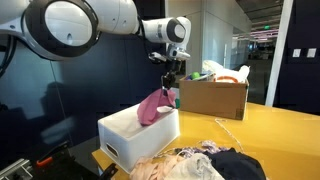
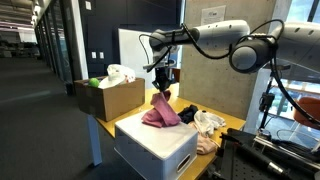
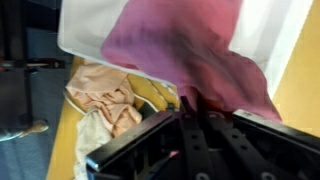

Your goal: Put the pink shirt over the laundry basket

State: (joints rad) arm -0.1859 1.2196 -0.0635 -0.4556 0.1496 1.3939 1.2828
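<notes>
Next, my gripper lets go of the pink shirt so that it lies across the middle of the white laundry basket's open top (image 1: 144, 112) (image 3: 165, 30).
The pink shirt (image 1: 153, 106) hangs from my gripper (image 1: 168, 93) and drapes down onto the white laundry basket (image 1: 135, 140). In an exterior view its lower part spreads over the basket's top (image 2: 160, 112), with the gripper (image 2: 161, 88) just above it. From the wrist, the shirt (image 3: 190, 45) fills the middle over the white basket (image 3: 85, 25). The dark fingers (image 3: 205, 125) are pressed together with pink cloth pinched at their tips, so the gripper (image 3: 192, 100) is shut on the shirt.
A brown cardboard box (image 1: 213, 97) holding white and green items stands behind the basket, also the box (image 2: 108, 97). A heap of dark and pale clothes (image 1: 205, 165) lies on the yellow table (image 1: 275, 130) beside the basket. Peach cloth (image 3: 100, 95) lies next to the basket.
</notes>
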